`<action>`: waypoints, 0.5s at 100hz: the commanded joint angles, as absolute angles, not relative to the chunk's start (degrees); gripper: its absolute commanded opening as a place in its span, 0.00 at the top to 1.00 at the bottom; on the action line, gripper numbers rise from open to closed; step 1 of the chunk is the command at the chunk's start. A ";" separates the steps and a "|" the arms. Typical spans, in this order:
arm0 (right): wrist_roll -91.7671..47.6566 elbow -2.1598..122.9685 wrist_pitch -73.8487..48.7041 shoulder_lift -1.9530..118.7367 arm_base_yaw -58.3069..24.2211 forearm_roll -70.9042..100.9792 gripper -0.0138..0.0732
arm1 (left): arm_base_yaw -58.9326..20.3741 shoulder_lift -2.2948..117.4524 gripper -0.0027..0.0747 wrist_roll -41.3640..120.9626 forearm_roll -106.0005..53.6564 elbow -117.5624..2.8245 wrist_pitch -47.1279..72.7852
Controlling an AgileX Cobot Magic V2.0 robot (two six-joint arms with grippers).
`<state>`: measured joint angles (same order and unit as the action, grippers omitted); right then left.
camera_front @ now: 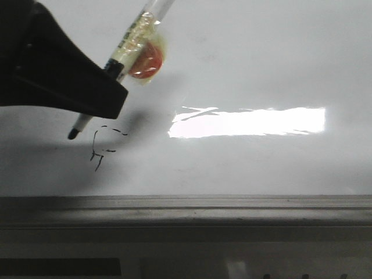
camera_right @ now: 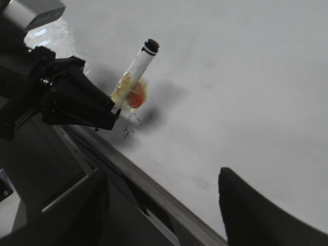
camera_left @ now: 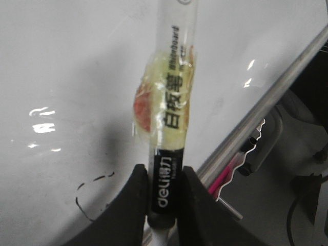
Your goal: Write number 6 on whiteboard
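Note:
My right gripper is to close next on the white upper body (camera_front: 157, 9) (camera_right: 141, 62) of the marker, between the marker's yellowish tape and its black back end.
My left gripper (camera_front: 114, 80) is shut on a white-barrelled marker (camera_front: 139, 32) wrapped in yellowish tape with a red patch (camera_front: 146, 61). The black tip (camera_front: 72, 135) points down at the whiteboard (camera_front: 261, 70), just left of a small faint broken scribble (camera_front: 102, 145). I cannot tell if the tip touches the board. No bold black number 6 shows in any view. The left wrist view shows the jaws (camera_left: 165, 205) clamped on the marker's black band (camera_left: 165, 187). My right gripper (camera_right: 164, 205) is open and empty, over the board's edge to the right.
A bright rectangular glare patch (camera_front: 250, 122) lies on the board right of the scribble. A grey metal edge strip (camera_front: 186, 203) runs along the board's near side. Beyond the edge, pink pens (camera_left: 225, 174) and dark cables (camera_left: 307, 189) lie beside the board.

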<state>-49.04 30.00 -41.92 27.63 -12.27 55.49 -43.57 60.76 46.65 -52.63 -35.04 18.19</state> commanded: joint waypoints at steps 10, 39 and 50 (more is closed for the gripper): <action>-67.51 31.97 -43.82 31.88 -12.90 68.79 0.36 | -44.03 53.88 0.99 70.64 -74.50 -30.70 22.50; -84.13 31.97 -46.46 36.83 -20.49 76.34 0.36 | -44.03 53.61 0.99 94.04 -94.92 -26.48 36.52; -84.63 31.97 -44.78 39.88 -24.94 76.77 0.36 | -44.03 55.08 0.99 94.43 -94.91 -26.48 40.63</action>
